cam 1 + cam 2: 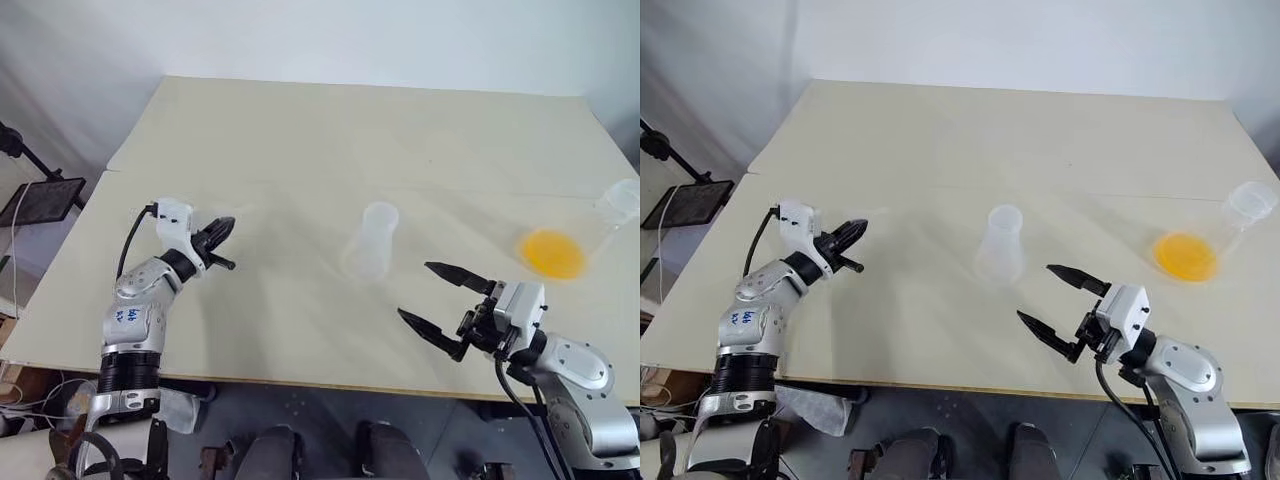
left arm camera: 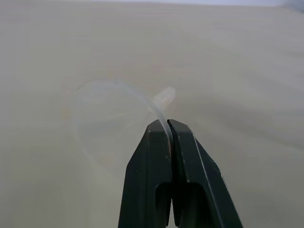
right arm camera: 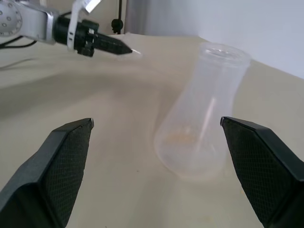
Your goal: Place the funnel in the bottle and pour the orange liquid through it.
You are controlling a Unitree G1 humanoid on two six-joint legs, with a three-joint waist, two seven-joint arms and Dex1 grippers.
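Next, I will grasp the larger clear flask with the orange liquid by the flask's neck [image 1: 607,214], just below its rim, with my right gripper.
In the left wrist view my left gripper [image 2: 167,126] is shut on the rim of the clear funnel [image 2: 111,121], holding it just above the table at the left [image 1: 226,228]. The empty clear bottle [image 1: 370,240] stands upright mid-table, to the right of that gripper. The orange liquid [image 1: 553,253] pools in a larger clear flask [image 1: 618,203] standing upright at the far right. My right gripper [image 1: 415,290] hangs open near the front edge. It faces the bottle [image 3: 199,128] without touching it, and the left gripper [image 3: 121,47] shows beyond.
The beige table [image 1: 300,140] has a seam across its middle, and its front edge runs close under both arms. A black stand with a flat black plate [image 1: 40,200] sits off the table's left side.
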